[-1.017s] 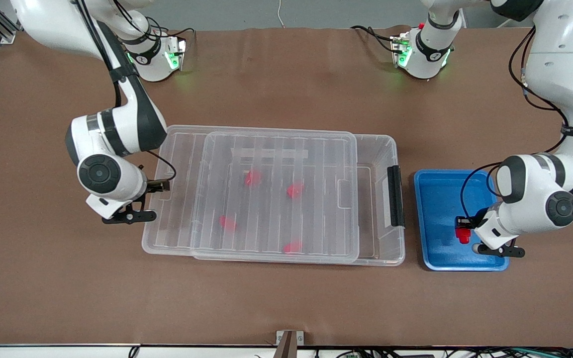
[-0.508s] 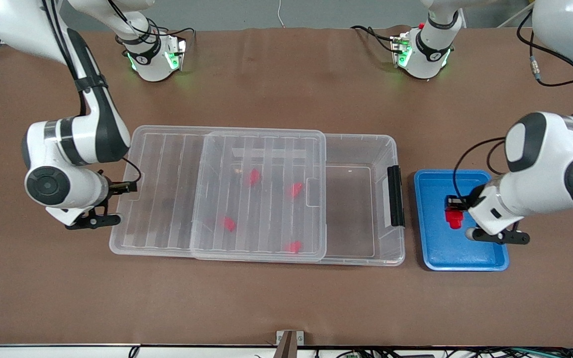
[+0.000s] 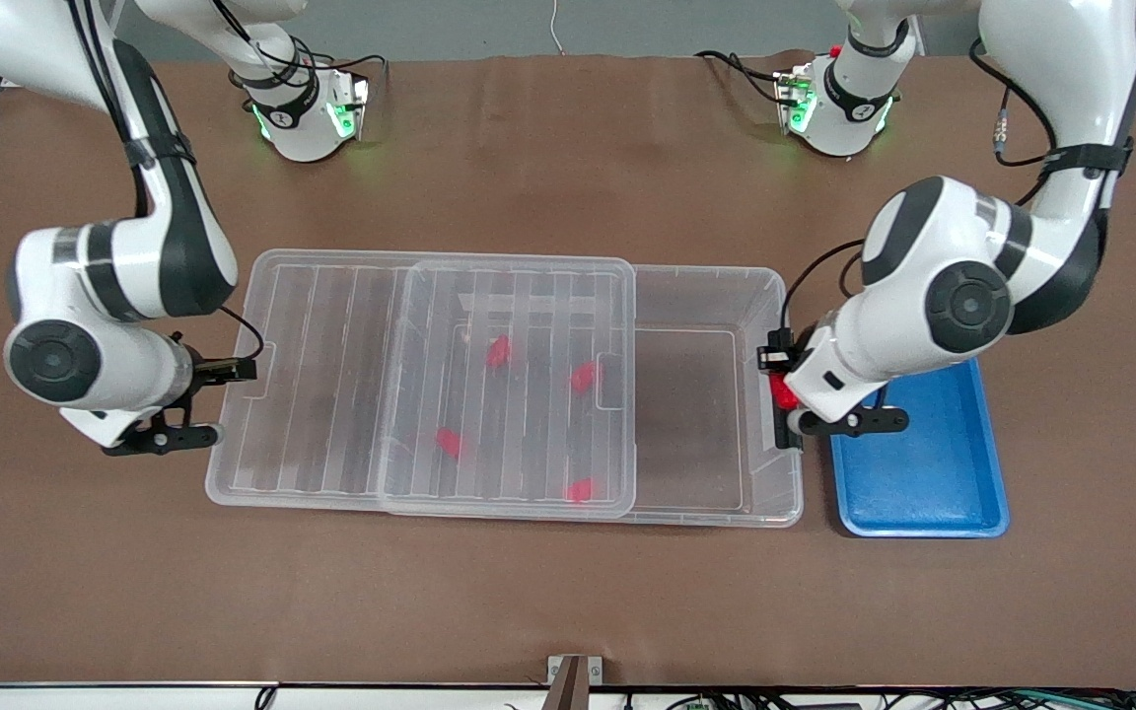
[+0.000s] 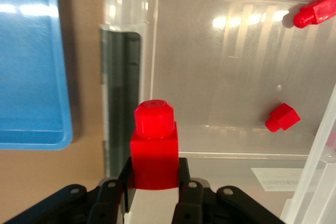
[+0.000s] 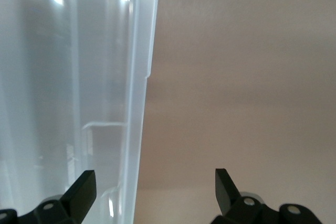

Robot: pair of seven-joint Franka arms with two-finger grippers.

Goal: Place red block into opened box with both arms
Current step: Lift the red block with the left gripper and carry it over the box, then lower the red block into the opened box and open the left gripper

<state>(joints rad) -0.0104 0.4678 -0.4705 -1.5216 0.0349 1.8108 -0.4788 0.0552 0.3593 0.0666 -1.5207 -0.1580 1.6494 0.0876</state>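
I need to use my left gripper to put the red block down on the box's bottom between the lid and the black handle point(image 3: 683, 404) point(image 4: 198, 103) and let go. The red block is now held over the handle.
My left gripper point(image 3: 778, 382) is shut on a small red block point(image 3: 782, 391), held over the black clip handle point(image 3: 785, 436) on the box's rim at the left arm's end. In the left wrist view the red block point(image 4: 154, 145) stands upright above my left gripper point(image 4: 154, 170), over the handle point(image 4: 123, 93). The clear box point(image 3: 787, 498) is uncovered at that end. Its ribbed lid point(image 3: 321, 394) is slid toward the right arm's end. My right gripper point(image 3: 233, 371) is open at the lid's outer edge. The lid's rim point(image 5: 139, 129) lies between the fingers of the right gripper point(image 5: 155, 184).
Several more red blocks point(image 3: 499, 350) lie in the box under the lid; two red blocks point(image 4: 282, 117) show in the left wrist view. A blue tray point(image 3: 923, 473) sits beside the box at the left arm's end, partly under the left arm, and also shows as the tray point(image 4: 31, 77).
The lid has slid toward the right arm's end with my right gripper, uncovering more of the box. My left gripper lifted the red block off the blue tray and carried it over the box's handle.
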